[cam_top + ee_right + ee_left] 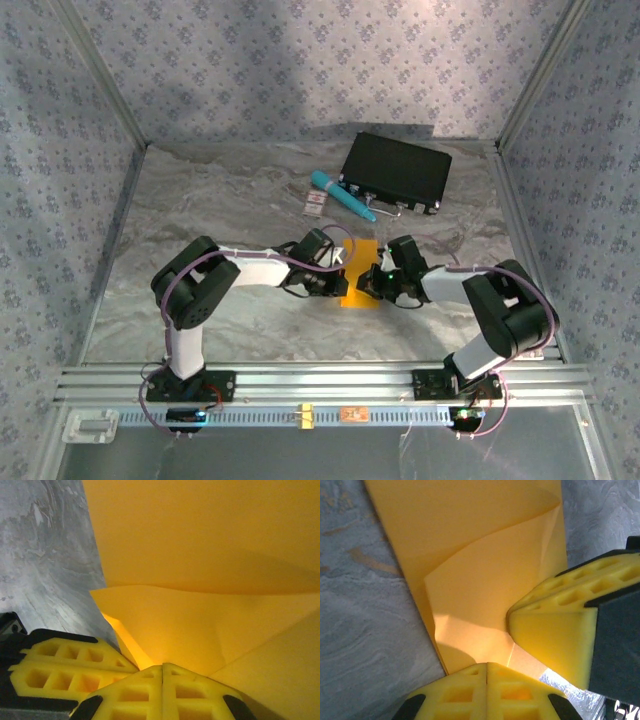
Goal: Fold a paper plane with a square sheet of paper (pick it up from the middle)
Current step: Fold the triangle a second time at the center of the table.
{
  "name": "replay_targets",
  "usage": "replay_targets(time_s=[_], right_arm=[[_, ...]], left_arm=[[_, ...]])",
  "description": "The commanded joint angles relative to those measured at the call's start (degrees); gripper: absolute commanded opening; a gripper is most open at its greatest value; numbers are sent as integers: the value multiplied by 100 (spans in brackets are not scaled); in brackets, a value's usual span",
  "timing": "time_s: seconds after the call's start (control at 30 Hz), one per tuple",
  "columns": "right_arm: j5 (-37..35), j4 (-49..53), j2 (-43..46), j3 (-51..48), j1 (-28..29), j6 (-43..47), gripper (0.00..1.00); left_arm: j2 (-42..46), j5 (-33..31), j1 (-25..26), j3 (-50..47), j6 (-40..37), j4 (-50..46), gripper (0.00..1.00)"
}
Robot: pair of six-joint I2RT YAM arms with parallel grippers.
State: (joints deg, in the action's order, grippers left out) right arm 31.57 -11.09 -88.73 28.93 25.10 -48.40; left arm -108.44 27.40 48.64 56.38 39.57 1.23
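I can see the flap folded over onto the paper, so next I back my right gripper off, open it and pinch the paper's outer edge (376, 252) while my left gripper holds the flap.
The square sheet of paper (361, 262) lies on the marble table as a narrow orange-yellow strip with folded flaps. My two grippers meet over its near end. The left gripper (341, 286) is shut, its yellow tips pressed together at the edge of the paper (485, 595) in the left wrist view (487, 664). From the other side the right gripper (374, 284) is also shut, tips down on a raised flap of the paper (200, 555) in the right wrist view (162, 666). Each wrist view also shows the other gripper's fingers (555, 625) (65, 670) close by. Nothing shows between either pair of jaws.
A black case (395, 172) lies at the back right. A teal cylinder (342, 196) and a small white-and-red card (315, 206) lie in front of it. Patterned walls enclose the table on three sides.
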Motion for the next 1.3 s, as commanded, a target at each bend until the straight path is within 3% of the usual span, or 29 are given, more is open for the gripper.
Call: replay_targets(time_s=[0.0, 0.3, 0.47, 0.7, 0.87, 1.27], right_arm=[[-145, 123, -143, 84, -185, 83, 0], [99, -78, -298, 175, -1254, 225, 0], [167, -38, 35, 196, -1475, 283, 0], [-116, 953, 1072, 132, -1222, 577, 3], [-369, 1357, 1633, -168, -903, 461, 8], [-688, 1693, 2175, -478, -307, 23, 25]], left_arm=[[-150, -254, 3, -162, -20, -404, 0], [-151, -261, 1, -190, -21, -449, 0], [-83, -266, 26, -205, 52, -463, 0], [425, -378, 111, -168, 169, -434, 1], [667, -502, 80, 277, -156, -841, 6], [-85, -338, -147, 1249, -867, -1505, 5]])
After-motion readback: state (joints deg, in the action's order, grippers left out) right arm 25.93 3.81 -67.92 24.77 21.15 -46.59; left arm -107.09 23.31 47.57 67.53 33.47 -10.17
